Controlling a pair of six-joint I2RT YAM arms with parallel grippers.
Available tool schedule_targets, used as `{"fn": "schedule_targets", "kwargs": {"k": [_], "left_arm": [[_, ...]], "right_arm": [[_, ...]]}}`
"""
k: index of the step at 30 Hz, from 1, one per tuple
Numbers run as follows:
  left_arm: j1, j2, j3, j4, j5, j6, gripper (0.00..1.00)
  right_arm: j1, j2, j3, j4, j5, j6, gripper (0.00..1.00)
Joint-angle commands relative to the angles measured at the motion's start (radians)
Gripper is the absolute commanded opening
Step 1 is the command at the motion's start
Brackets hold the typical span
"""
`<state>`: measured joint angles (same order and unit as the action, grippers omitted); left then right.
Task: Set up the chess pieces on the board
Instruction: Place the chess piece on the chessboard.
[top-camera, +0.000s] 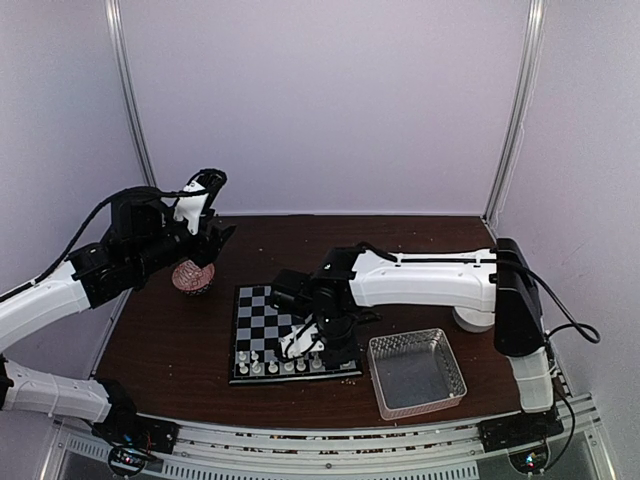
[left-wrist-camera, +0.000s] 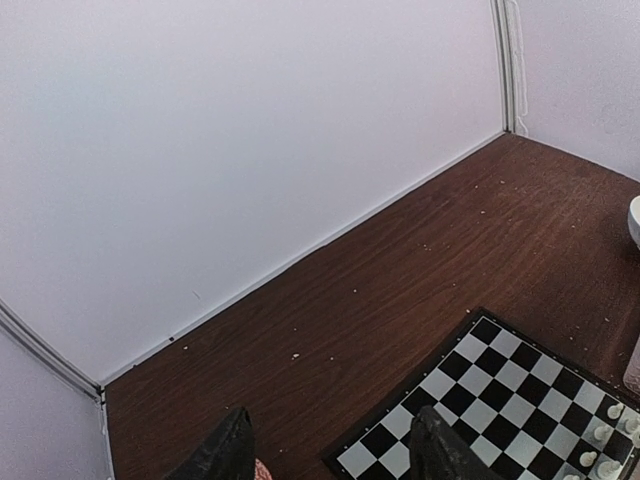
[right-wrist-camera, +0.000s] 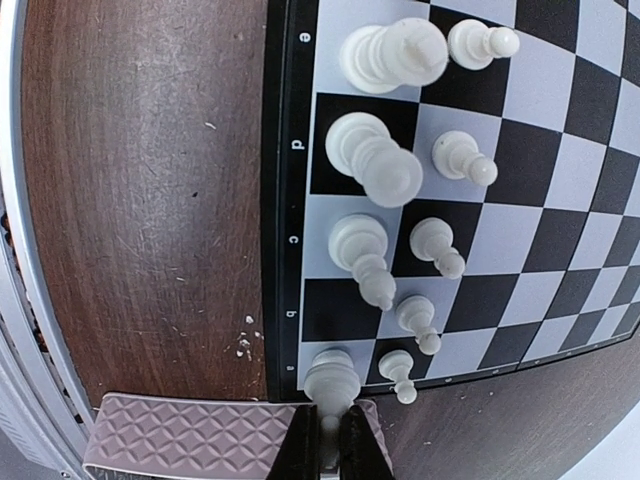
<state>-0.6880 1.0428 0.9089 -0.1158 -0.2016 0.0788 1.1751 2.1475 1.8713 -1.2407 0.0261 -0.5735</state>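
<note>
Next, I release the white piece from my right gripper on the empty dark square marked b (top-camera: 332, 365) (right-wrist-camera: 343, 310), next to the board's corner square.
The board (top-camera: 262, 315) lies flat at the table's middle, with white chess pieces (top-camera: 270, 366) in two rows along its near edge. My right gripper (right-wrist-camera: 330, 440) is shut on a white piece (right-wrist-camera: 332, 375) held just above the board's corner. Beside it, several tall pieces (right-wrist-camera: 360, 255) and pawns (right-wrist-camera: 435, 243) stand upright. In the top view the right gripper (top-camera: 305, 340) hangs over the board's near right part. My left gripper (left-wrist-camera: 335, 445) is open and empty above the bare table, left of the board (left-wrist-camera: 500, 400); its dark fingers (left-wrist-camera: 225, 455) show.
A clear patterned tray (top-camera: 415, 372) stands right of the board, its rim (right-wrist-camera: 190, 435) just short of the board's corner. A reddish round object (top-camera: 193, 277) sits under the left gripper (top-camera: 215, 235). Pale crumbs (right-wrist-camera: 242, 345) dot the brown tabletop. White walls close in the back and sides.
</note>
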Motion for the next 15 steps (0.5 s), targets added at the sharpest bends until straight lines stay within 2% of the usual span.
{"fn": "schedule_targets", "kwargs": {"k": [1,15], "left_arm": [[0.005,-0.006,-0.01,0.052,0.008,-0.01,0.54],[0.005,0.005,-0.004,0.045,0.023,-0.008,0.54]], "right_arm": [[0.005,0.038,-0.007,0.005,-0.017,-0.002,0.0],[-0.003,0.064,-0.002,0.046,-0.02,0.002,0.03]]}}
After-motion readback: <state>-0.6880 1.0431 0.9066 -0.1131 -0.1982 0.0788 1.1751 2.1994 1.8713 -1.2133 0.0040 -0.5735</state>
